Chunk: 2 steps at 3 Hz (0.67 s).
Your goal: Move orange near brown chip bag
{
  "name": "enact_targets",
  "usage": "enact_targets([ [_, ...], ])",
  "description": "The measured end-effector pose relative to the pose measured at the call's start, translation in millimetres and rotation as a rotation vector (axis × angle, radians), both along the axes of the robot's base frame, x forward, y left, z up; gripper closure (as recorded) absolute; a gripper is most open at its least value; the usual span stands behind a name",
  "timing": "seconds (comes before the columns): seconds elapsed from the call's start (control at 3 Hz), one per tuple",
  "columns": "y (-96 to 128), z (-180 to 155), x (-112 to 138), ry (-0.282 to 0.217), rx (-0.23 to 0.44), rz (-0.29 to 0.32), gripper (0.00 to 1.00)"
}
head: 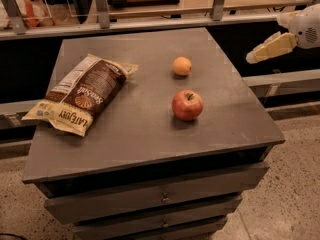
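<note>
Next, I move my gripper to the orange behind the red apple and close it around the orange's sides [182, 67], because the orange must move near the brown chip bag.
The orange [182, 65] is a small round yellow-orange fruit lying on the grey cabinet top [145, 129], towards the back and right of centre. The brown chip bag [82, 93] lies flat on the left side of the top, its "LATE JULY" end towards the front. The gripper [261, 52] is cream-coloured and hangs in the air beyond the top's right edge, to the right of the orange and a little above its level. It touches nothing.
A red apple [187, 105] with a stem sits in front of the orange, between it and the front edge. The cabinet has drawers [160, 198] below. A railed shelf [150, 21] runs behind the top, and the floor is speckled.
</note>
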<state>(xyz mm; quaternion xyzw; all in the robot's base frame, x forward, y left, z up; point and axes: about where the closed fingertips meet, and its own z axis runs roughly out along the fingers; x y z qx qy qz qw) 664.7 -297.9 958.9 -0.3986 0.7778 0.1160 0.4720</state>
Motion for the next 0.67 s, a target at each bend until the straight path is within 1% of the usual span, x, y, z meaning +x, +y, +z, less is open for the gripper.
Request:
enact_targets([
  [0.33,32,-4,-1,0.019,0.089,0.073,0.0],
  [0.67,78,-15,4,0.04,0.161,0.19,0.0],
])
